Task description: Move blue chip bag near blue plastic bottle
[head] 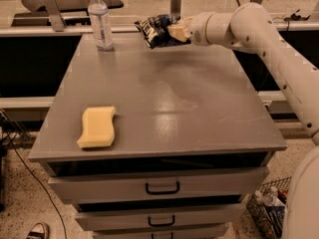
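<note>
Next, my gripper lets go of the blue chip bag at the table's far edge [139, 42], next to the blue plastic bottle.
The blue chip bag [157, 30], a dark-blue crinkly foil bag with white lettering, is held in my gripper [175, 32] just above the far edge of the grey table [164, 103]. The gripper is shut on the bag's right end. The blue plastic bottle [100, 20], clear with a white cap and a pale label, stands upright at the table's far left corner. The bag hangs to the right of the bottle, with a gap between them.
A yellow sponge [97, 127] lies near the table's front left. Drawers with dark handles [162, 187] are below the tabletop. A wire basket with small bottles [266, 208] sits on the floor at the right. My white arm [279, 59] spans the right side.
</note>
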Robot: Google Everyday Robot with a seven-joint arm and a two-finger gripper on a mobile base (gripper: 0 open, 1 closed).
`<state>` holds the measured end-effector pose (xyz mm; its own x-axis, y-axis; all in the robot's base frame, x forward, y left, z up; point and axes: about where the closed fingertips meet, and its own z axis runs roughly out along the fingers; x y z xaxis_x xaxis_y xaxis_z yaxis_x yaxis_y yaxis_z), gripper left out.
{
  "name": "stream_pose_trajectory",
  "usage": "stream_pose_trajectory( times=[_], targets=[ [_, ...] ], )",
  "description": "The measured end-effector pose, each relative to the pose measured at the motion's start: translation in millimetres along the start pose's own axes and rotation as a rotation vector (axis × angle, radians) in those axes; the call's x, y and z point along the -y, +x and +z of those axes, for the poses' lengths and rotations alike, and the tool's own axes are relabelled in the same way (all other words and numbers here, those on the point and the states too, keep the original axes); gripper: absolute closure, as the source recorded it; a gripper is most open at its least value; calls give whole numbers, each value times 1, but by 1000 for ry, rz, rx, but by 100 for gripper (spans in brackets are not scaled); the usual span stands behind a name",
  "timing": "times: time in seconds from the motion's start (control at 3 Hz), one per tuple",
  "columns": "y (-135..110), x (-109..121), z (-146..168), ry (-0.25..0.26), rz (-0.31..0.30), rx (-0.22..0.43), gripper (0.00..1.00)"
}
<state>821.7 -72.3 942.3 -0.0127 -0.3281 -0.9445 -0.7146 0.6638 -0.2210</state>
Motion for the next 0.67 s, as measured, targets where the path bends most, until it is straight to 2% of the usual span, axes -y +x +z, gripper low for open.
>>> stream_pose_trajectory(
  times=[0.67],
  targets=[
    [18, -6, 47, 87, 49, -24, 100]
  ],
)
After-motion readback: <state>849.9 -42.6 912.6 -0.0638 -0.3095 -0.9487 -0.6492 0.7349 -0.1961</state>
